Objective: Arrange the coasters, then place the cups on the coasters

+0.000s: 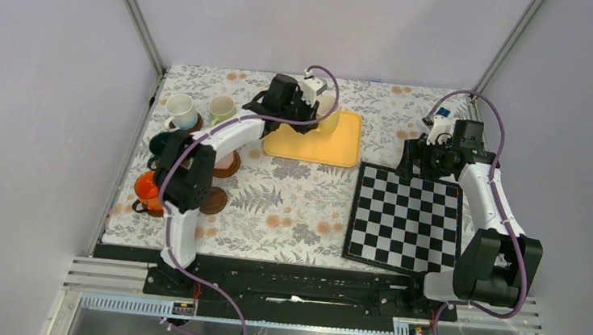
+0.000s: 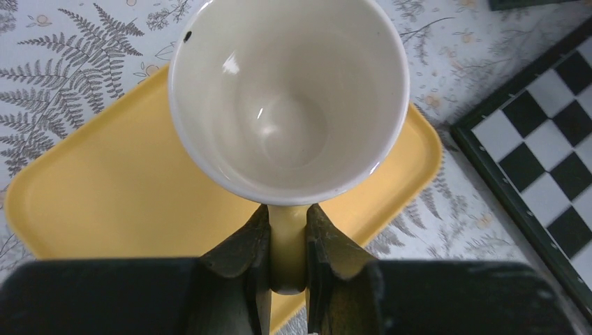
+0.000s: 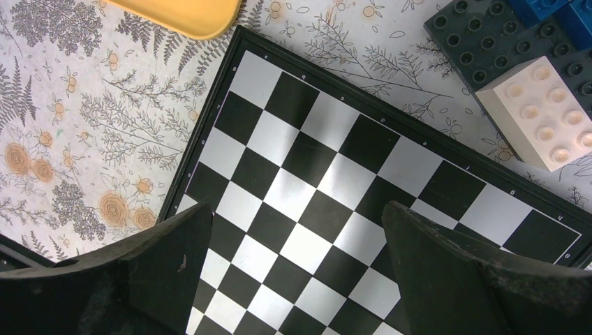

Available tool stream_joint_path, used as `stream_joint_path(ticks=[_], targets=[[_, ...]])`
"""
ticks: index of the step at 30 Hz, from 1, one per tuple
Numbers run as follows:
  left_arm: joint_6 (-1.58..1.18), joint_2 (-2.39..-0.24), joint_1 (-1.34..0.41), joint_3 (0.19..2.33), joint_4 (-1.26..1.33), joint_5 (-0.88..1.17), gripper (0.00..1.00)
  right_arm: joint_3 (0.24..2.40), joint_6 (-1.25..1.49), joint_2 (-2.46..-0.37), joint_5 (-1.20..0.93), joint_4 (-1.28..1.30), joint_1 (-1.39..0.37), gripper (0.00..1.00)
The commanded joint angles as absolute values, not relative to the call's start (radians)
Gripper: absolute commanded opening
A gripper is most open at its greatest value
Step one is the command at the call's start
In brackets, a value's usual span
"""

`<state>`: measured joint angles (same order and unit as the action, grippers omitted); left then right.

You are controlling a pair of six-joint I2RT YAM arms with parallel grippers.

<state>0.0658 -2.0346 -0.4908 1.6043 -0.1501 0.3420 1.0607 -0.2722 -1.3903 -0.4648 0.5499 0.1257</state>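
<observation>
Next, I release the yellow cup with my left gripper on the empty brown coaster [image 1: 213, 200] beside the orange cup.
My left gripper [image 2: 287, 237] is shut on the handle of a yellow cup [image 2: 288, 98], white inside, over the yellow tray [image 2: 105, 202]. From above, that cup [image 1: 328, 109] sits at the tray's far edge, at the left gripper [image 1: 318, 111]. At the table's left stand a white cup [image 1: 181, 110], a light green cup [image 1: 221, 108], a dark green cup [image 1: 159, 144] and an orange cup [image 1: 148, 191]. Two brown coasters [image 1: 226, 164] [image 1: 213, 201] show beside my left arm. My right gripper [image 3: 297, 230] is open above the chequered board [image 3: 335, 174].
The chequered board [image 1: 406, 218] lies at the right of the floral cloth. A cream toy brick [image 3: 537, 112] and dark bricks [image 3: 482, 42] lie beyond its far edge. The tray's corner [image 3: 188, 14] shows at the board's left.
</observation>
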Motion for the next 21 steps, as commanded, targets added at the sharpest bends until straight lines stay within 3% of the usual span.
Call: stream_joint_path(ticks=[1, 13, 21], targets=[[0.063, -1.800, -0.482, 1.511, -0.015, 0.432, 0.00, 1.066, -0.265, -1.375, -0.492, 0.565, 0.130, 0.98], [0.192, -1.354, -0.304, 1.093, -0.292, 0.620, 0.00, 1.066, -0.249, -1.396, -0.542, 0.557, 0.127, 0.98], [0.320, -1.080, -0.161, 0.843, -0.458, 0.638, 0.00, 1.070, -0.236, -1.417, -0.556, 0.552, 0.108, 0.98]])
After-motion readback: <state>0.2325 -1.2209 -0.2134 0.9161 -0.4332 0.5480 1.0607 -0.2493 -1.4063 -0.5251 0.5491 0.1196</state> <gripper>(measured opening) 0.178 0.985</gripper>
